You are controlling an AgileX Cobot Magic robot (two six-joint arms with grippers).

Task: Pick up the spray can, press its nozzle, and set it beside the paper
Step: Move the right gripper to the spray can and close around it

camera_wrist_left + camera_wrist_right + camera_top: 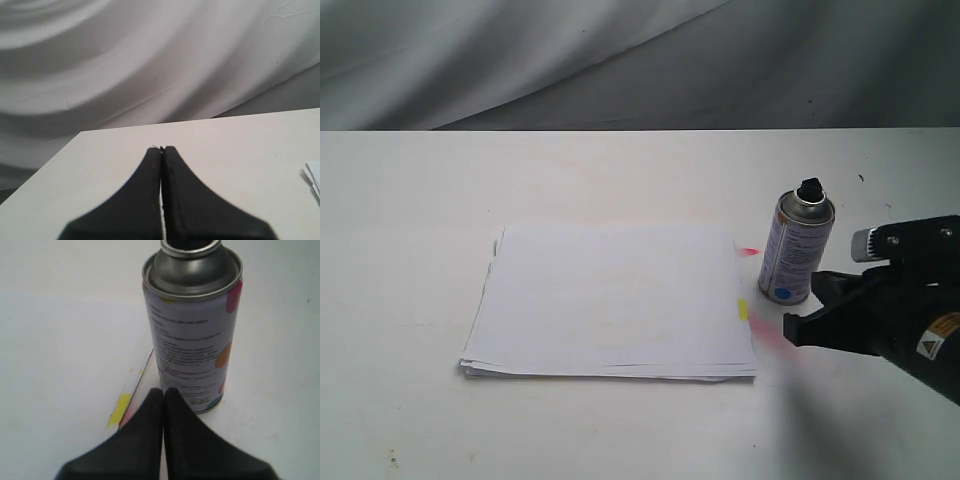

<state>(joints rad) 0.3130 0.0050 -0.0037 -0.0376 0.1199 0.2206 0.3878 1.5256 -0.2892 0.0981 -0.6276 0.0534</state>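
Note:
The fingers of my right gripper need to next go to the middle of the spray can's body (796,248) (192,346), below the silver dome, and close there.
The spray can (797,249) stands upright on the white table, just right of the paper (610,300). Its black nozzle (810,189) tops the silver dome. In the right wrist view the spray can (192,325) fills the middle, with the paper's (60,365) yellow-marked edge beside it. My right gripper (790,328) is shut and holds nothing, its tips low in front of the can's base, apart from it; the same right gripper (163,391) shows its fingers pressed together. My left gripper (161,148) is shut and empty over bare table, and it does not show in the exterior view.
A grey cloth backdrop (620,60) hangs behind the table's far edge. A pink smear (750,251) and a yellow mark (743,309) sit at the paper's right edge. A corner of the paper (314,175) shows in the left wrist view.

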